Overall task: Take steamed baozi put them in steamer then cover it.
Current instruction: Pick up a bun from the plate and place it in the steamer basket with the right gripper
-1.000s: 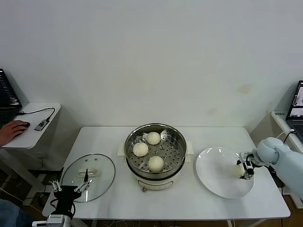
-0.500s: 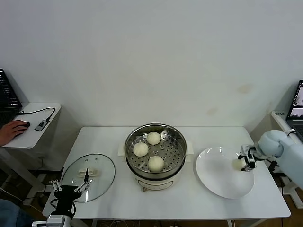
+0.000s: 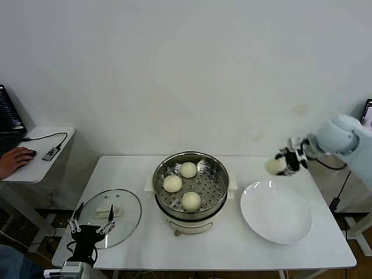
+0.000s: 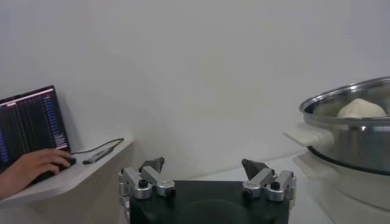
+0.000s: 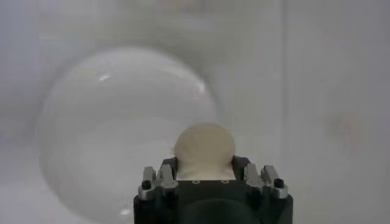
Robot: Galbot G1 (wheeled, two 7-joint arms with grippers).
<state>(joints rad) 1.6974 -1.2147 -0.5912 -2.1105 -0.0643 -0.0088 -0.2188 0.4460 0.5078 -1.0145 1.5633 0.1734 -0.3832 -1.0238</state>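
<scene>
Next, I let go of the fourth baozi with my right gripper on the steamer tray's empty spot (image 3: 207,183) nearest the white plate.
Three cream-white baozi (image 3: 188,170) (image 3: 172,183) (image 3: 191,201) lie on the perforated tray of the steel steamer (image 3: 216,192) at the table's middle. My right gripper (image 3: 285,163) is shut on the fourth baozi (image 3: 273,167) and holds it in the air above the far edge of the white plate (image 3: 276,212), right of the steamer. In the right wrist view the baozi (image 5: 203,147) sits between the jaws with the plate (image 5: 122,122) below. My left gripper (image 3: 91,224) is open and empty at the table's front left, over the glass lid (image 3: 125,206).
The glass lid with its cream handle (image 3: 108,212) lies flat left of the steamer. A side desk (image 3: 46,157) at the far left holds a laptop, a mouse and a person's hand (image 3: 14,160). The steamer's rim (image 4: 347,100) shows in the left wrist view.
My right gripper has lifted the baozi off the plate and carried it up and toward the back, a little nearer the steamer. The left gripper has barely shifted.
</scene>
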